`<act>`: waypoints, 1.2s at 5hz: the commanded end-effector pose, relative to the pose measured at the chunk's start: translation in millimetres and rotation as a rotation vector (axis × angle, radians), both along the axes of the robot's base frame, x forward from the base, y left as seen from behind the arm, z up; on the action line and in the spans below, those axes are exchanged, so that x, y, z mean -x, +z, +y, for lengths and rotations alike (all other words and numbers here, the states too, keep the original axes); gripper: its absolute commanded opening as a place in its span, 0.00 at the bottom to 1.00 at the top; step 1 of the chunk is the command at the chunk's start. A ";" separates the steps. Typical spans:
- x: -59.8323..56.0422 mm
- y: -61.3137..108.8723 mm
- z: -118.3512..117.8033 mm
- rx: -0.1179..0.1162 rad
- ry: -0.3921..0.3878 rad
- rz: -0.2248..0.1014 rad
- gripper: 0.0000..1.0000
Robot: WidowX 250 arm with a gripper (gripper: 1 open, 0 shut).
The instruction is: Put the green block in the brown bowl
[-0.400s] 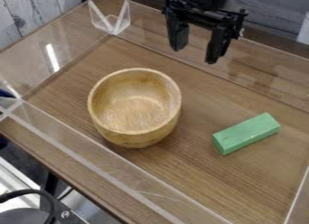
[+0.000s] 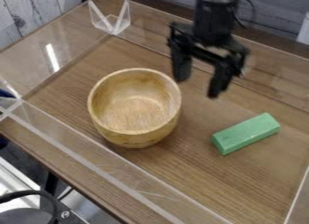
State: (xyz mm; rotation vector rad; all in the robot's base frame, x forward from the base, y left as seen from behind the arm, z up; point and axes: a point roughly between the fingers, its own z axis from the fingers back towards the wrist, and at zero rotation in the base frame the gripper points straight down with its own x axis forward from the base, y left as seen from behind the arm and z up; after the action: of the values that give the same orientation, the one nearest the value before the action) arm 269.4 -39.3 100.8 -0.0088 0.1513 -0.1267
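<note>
Next, the gripper moves to the middle of the green block (image 2: 245, 135) and closes there, with its fingers across the long sides of the block.
The green block (image 2: 247, 133) is a flat bar lying on the wooden table at the right, angled slightly. The brown bowl (image 2: 135, 106) stands left of centre, round and light wood, with nothing inside. My gripper (image 2: 201, 79) hangs pointing down between them, above and to the left of the block and just past the bowl's right rim. Its two dark fingers (image 2: 221, 82) stand apart with nothing between them, so it is open.
A clear acrylic wall (image 2: 49, 137) rings the table, with a low edge along the front left. A transparent bracket (image 2: 111, 18) sits at the back left corner. Bare wood lies between bowl and block.
The gripper has come down and toward the front, from the back edge to a spot nearer the block. Bowl and block have not moved.
</note>
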 end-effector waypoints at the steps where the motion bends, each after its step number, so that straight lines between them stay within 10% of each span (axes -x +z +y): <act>1: -3.0 0.7 -28.8 0.013 -0.063 -0.061 1.00; 6: -16.7 -57.6 -61.1 0.020 -0.182 -0.010 1.00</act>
State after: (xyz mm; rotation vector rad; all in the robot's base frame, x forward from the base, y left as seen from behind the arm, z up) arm 277.3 -96.7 34.8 -0.0064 0.1848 -0.3041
